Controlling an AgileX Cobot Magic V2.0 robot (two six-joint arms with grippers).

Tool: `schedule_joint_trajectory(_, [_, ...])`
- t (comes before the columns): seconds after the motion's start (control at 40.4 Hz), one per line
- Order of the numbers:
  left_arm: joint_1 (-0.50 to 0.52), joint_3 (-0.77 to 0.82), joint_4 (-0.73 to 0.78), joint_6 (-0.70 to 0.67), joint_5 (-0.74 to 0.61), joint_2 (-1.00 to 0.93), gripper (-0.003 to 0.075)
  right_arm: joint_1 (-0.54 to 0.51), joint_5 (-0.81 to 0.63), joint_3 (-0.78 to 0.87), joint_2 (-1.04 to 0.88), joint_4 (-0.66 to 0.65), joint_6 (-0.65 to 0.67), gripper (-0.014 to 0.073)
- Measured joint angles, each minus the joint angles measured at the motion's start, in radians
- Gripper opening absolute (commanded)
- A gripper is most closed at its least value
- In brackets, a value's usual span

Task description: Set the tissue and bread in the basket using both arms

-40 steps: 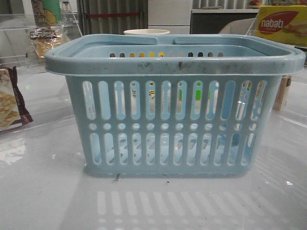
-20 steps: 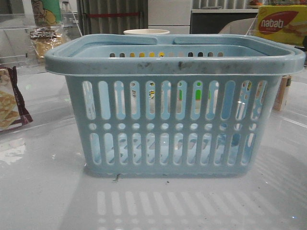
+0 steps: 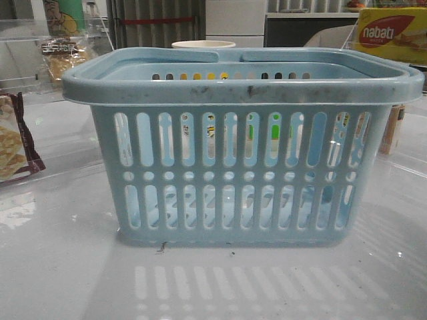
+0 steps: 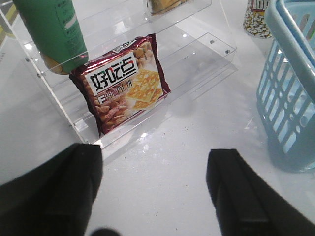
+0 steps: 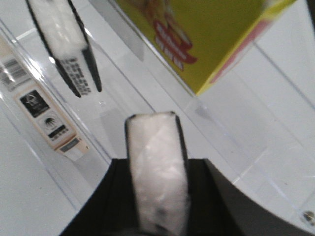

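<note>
Once the robot's right gripper lets go, the tissue will rest against the front slotted side inside the light blue basket (image 3: pixel 285 199).
The light blue basket (image 3: pixel 243 170) stands in the middle of the front view, and its slotted side (image 4: pixel 290 93) shows in the left wrist view. My right gripper (image 5: pixel 157 169) is shut on the tissue (image 5: pixel 156 147), a black-edged pack with a white face, held in front of a clear shelf. My left gripper (image 4: pixel 155 164) is open over bare table, apart from the basket, nothing between its fingers. The bread (image 3: pixel 63 57), a golden packet with a dark label, sits on the clear shelf at the far left. Neither gripper shows in the front view.
A maroon cracker packet (image 4: pixel 123 81) leans inside the clear shelf (image 4: pixel 197 54) ahead of the left gripper, under a green bottle (image 4: pixel 51 29). A yellow Nabati box (image 5: pixel 206 34) and a similar black-edged pack (image 5: pixel 64 39) are near the right gripper. A cup (image 3: pixel 203 45) stands behind the basket.
</note>
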Motion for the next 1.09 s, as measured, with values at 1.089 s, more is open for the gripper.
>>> schedule_joint_trajectory(1.089, [0.0, 0.0, 0.0, 0.0, 0.0, 0.0, 0.0506, 0.703, 0.059, 0.077, -0.132, 0.213, 0.0, 0.0458])
